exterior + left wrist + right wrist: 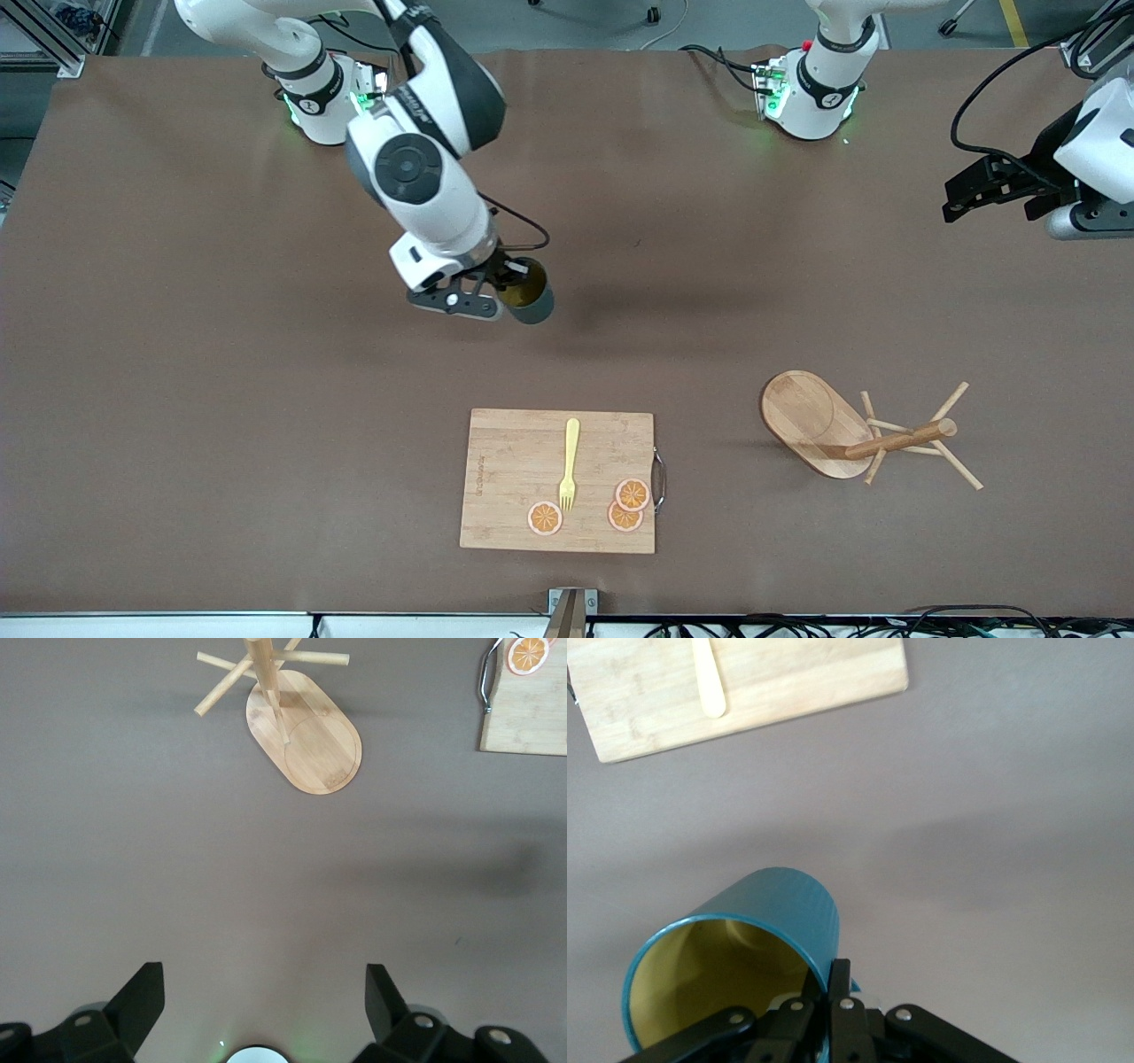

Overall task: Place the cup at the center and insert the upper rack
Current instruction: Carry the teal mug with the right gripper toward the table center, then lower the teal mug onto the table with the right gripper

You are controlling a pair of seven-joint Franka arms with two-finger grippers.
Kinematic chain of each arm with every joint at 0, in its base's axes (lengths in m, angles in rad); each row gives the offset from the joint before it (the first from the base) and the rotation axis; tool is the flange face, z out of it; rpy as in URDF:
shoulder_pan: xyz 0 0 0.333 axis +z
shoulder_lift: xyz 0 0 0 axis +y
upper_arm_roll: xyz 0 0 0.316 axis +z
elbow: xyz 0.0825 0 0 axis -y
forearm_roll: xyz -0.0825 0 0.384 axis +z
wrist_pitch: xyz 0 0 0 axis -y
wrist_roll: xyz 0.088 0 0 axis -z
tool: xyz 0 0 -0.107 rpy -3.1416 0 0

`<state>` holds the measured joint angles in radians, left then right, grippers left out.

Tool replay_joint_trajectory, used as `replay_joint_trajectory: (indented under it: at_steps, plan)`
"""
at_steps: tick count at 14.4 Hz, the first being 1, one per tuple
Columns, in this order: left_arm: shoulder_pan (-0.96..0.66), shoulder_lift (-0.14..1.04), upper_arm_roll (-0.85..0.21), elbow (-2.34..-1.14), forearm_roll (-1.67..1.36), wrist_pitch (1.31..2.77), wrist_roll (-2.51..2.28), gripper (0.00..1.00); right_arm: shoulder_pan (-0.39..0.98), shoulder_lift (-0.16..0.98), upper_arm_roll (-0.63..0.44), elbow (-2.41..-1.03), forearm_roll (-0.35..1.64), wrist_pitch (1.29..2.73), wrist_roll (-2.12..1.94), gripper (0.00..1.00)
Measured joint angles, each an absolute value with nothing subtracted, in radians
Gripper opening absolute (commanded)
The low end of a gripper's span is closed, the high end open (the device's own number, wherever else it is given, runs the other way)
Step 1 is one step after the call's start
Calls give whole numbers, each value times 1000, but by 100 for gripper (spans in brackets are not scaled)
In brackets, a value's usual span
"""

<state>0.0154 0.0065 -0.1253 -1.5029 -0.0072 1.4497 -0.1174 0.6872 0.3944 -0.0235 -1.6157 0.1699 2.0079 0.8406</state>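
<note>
My right gripper is going to put the cup down on the bare table (607,291) on my side of the cutting board, between the lines of fork and metal handle.
My right gripper (507,285) is shut on the rim of the cup (529,296), a dark teal mug with a mustard-yellow inside (735,966). It holds the cup tilted in the air over the bare brown table near the middle. One finger is inside the wall, the other outside. The upper rack (864,431), a light wooden mug tree, stands upright toward the left arm's end, with its oval base (308,734) flat on the table and its pegs splayed. My left gripper (967,197) waits open at the table's edge, well away from the rack, with nothing between its fingers (142,1001).
A bamboo cutting board (514,470) lies near the front edge, nearer the front camera than the cup. On it are a yellow fork (570,464) and three orange slices (629,505). The board's metal handle (659,478) faces the rack.
</note>
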Motion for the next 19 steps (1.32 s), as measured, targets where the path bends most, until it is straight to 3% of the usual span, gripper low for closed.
replay_joint_trajectory:
  at_steps: [8,19]
  plan:
    - [13,7,-126,-1503,-7,1450,-117,100,793,488,-27,-1590,139,2048,956,0]
    - [12,7,-126,-1503,-7,1450,-117,100,876,572,-27,-1635,99,2193,795,0]
